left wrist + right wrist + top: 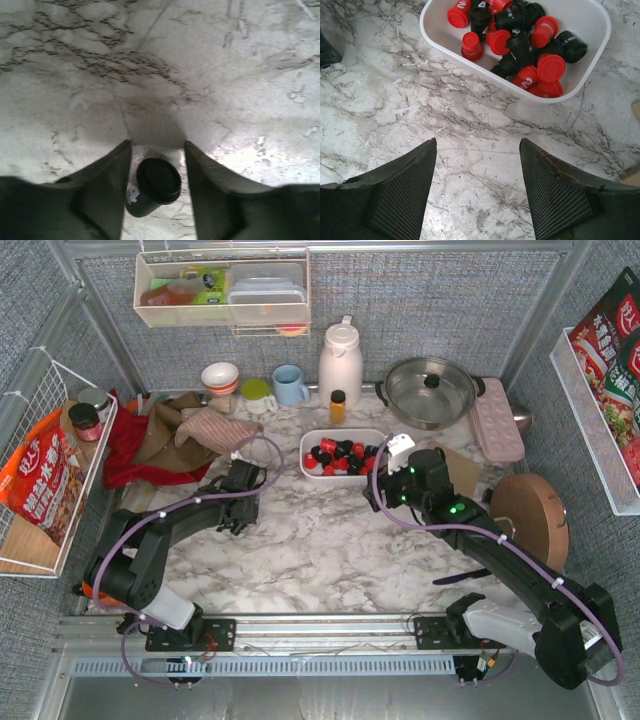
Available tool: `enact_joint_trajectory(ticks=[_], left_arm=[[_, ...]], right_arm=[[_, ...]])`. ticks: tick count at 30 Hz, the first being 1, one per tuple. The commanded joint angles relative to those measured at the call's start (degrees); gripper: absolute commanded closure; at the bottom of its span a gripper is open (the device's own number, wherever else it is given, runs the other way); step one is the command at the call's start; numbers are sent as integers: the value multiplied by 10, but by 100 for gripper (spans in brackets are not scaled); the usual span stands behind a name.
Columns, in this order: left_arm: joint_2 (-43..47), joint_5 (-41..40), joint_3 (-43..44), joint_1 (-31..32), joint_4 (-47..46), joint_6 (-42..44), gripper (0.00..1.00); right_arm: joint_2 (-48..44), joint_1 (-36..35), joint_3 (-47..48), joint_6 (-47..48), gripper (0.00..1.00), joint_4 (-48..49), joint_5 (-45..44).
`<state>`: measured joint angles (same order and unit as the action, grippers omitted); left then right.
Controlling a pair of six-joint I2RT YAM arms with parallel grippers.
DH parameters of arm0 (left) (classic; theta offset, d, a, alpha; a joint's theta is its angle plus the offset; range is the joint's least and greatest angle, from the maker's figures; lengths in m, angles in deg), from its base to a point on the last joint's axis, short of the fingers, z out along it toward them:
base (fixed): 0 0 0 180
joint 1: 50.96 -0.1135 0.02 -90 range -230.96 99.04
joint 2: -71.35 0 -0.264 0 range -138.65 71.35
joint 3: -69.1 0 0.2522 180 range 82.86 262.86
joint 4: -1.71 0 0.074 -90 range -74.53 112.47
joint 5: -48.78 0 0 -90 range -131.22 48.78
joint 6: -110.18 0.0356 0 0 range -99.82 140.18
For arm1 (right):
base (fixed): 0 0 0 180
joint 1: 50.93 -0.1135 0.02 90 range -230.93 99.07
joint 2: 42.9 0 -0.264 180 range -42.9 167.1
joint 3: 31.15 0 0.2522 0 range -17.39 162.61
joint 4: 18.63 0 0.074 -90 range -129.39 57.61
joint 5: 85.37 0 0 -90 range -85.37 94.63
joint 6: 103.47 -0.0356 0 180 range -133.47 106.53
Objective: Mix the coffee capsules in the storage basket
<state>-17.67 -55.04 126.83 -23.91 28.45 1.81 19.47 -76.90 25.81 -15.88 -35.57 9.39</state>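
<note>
The black capsule lies at a slant between the left gripper's fingers, so the robot should open them, turn in line with the capsule and grip its sides (142, 196).
The white storage basket (345, 431) stands at the middle back of the marble table, holding several red and black coffee capsules (340, 455). In the right wrist view the basket (592, 22) lies just ahead, its capsules (520, 47) heaped together. My right gripper (477, 142) is open over bare marble, just in front of the basket, and shows in the top view as well (380, 485). My left gripper (238, 502) is low at the basket's left. One black capsule (157, 182) lies tilted on the table between its spread fingers (156, 145), with a gap on the right.
Behind the basket stand a small orange bottle (338, 405), a white kettle (340, 360), a blue mug (290, 385) and a lidded pot (430, 390). A pink moulded tray (495, 418) and a round wooden board (530, 515) lie right. Cloths (180, 430) lie left.
</note>
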Motion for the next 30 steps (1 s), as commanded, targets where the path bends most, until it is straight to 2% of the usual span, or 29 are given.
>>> enact_joint_trajectory(ticks=[1, 3, 7, 14, 20, 25, 30], left_arm=[[-1, -31, -8, -2, 58, -27, 30], [3, -38, -8, -2, 63, -31, 23], [24, -26, 4, -2, 69, -5, 20], [79, 78, 69, -4, 118, 185, 21], [78, 146, 82, -14, 232, 308, 17], [93, 147, 23, -31, 193, 325, 16], [59, 161, 21, -60, 145, 297, 19]], right_arm=[[4, 0, 1, 3, 28, 11, 5], [7, 0, 2, 3, 29, 12, 9], [10, 0, 4, 4, 28, 12, 14], [10, 1, 4, 3, 28, 13, 29], [-3, 2, -1, 6, 29, 14, 32], [-5, 3, -4, 4, 29, 18, 39], [-8, 2, -7, 0, 29, 23, 46]])
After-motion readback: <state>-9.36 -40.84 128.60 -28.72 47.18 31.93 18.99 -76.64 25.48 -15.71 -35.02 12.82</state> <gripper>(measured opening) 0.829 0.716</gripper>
